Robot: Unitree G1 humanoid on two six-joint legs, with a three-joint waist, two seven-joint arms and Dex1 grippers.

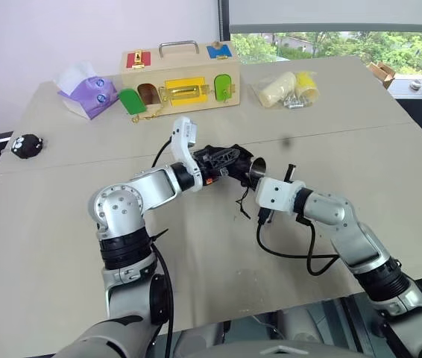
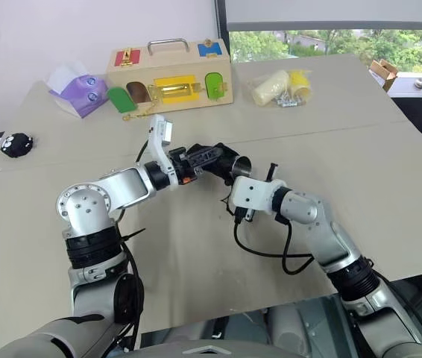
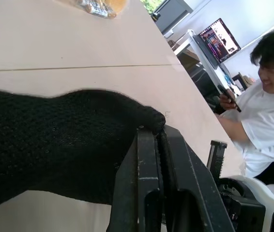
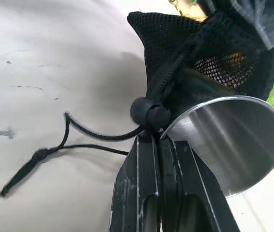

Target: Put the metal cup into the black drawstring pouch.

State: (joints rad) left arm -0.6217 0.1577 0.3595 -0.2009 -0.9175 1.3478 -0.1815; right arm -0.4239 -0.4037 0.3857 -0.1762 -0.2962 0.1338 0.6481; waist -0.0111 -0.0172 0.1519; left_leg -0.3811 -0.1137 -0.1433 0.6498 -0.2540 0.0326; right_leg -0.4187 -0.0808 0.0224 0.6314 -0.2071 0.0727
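I hold the metal cup's rim near the stopper with my right gripper, so it should let go of the rim next, then grab the loose cord end (image 4: 24,170) and pull it up.
The black drawstring pouch (image 1: 222,159) hangs just above the middle of the table, held by my left gripper. My left gripper (image 3: 157,130) is shut on a fold of the pouch (image 3: 54,145) fabric. The metal cup (image 4: 229,140) lies tilted in the pouch mouth (image 4: 195,53), its shiny round end still outside the fabric and facing my right arm; it also shows as a silver rim (image 1: 259,167). My right gripper (image 4: 157,137) is shut on the metal cup's rim just under the round cord stopper (image 4: 149,113). The loose cord end (image 4: 40,154) trails down onto the table.
At the back of the table (image 1: 84,283) stand a wooden latch box (image 1: 180,74), a purple tissue pack (image 1: 84,93) and a clear bag of pale yellow cylinders (image 1: 285,88). A small black toy (image 1: 26,145) lies far left. A seated person (image 3: 267,96) is beyond the table's right edge.
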